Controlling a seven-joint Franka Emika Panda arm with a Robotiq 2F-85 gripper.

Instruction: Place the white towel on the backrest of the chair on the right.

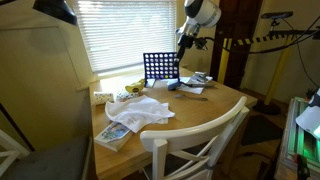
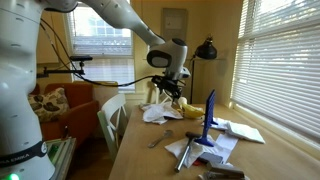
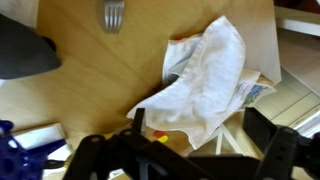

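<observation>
The white towel's corner (image 1: 151, 97) (image 3: 133, 112) nearest the blue grid rack is my gripper's next place to go. Next, I move my gripper there and then close it on that corner.
The white towel (image 1: 141, 110) lies crumpled on the wooden table, partly over a colourful book (image 1: 114, 134). It also shows in an exterior view (image 2: 160, 113) and in the wrist view (image 3: 206, 78). The white chair (image 1: 200, 140) with crossed slats stands at the table's near edge; in an exterior view (image 2: 112, 115) it is beside the table. My gripper (image 1: 184, 43) hangs open and empty in the air above the table, apart from the towel. In the wrist view the dark fingers (image 3: 200, 140) frame the towel's lower edge.
A blue grid rack (image 1: 160, 68) stands upright behind the towel and shows edge-on in an exterior view (image 2: 209, 118). A fork (image 3: 113, 15) lies on the wood. White paper sheets (image 2: 238, 130) and utensils lie past the rack. Window blinds run behind the table.
</observation>
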